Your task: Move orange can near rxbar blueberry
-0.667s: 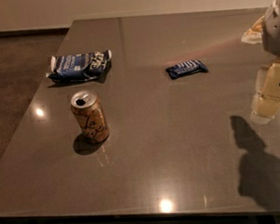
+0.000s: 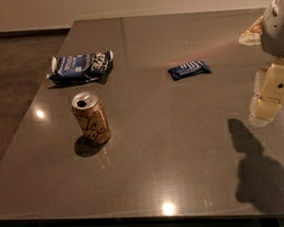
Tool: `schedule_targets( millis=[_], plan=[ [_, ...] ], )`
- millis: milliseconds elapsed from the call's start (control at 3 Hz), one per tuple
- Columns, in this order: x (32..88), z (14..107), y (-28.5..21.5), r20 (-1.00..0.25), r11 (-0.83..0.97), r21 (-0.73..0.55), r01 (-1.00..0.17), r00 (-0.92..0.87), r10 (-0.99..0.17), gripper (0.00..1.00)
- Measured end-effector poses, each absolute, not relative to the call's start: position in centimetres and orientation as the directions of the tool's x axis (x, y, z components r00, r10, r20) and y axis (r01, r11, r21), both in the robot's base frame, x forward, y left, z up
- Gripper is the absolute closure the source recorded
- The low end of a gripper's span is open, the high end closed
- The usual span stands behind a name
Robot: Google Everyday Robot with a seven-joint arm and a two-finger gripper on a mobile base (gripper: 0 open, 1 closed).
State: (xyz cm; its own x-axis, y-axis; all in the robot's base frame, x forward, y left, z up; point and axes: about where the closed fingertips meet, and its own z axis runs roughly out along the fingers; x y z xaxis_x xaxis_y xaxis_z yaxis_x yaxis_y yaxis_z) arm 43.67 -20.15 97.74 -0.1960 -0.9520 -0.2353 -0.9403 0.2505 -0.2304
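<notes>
The robot's gripper will next move to the orange can's upper half [image 2: 89, 111], just below the can's silver top, and close there.
The orange can [image 2: 91, 119] stands upright on the left part of the dark table, its silver top open. The rxbar blueberry [image 2: 189, 69], a small flat dark blue wrapper, lies farther back, right of centre, well apart from the can. My gripper [image 2: 269, 101] hangs at the right edge of the view, above the table, far to the right of the can and nearer than the bar. It holds nothing that I can see.
A larger blue and white snack bag [image 2: 80, 67] lies at the back left, behind the can. The table's left edge [image 2: 39, 90] drops to a dark floor. The front edge [image 2: 142, 216] runs along the bottom. The arm's shadow [image 2: 261, 174] falls at lower right.
</notes>
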Motion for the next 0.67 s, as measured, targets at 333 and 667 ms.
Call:
schedule_targets(
  millis=[333,667],
  plan=[
    [43.7,97.6,-16.5,-0.318,0.228,-0.211,-0.951,-0.154,-0.935,0.0],
    [44.1,97.3,-12.3,-0.394,0.212,-0.215,-0.953,-0.114,-0.912,0.0]
  ],
)
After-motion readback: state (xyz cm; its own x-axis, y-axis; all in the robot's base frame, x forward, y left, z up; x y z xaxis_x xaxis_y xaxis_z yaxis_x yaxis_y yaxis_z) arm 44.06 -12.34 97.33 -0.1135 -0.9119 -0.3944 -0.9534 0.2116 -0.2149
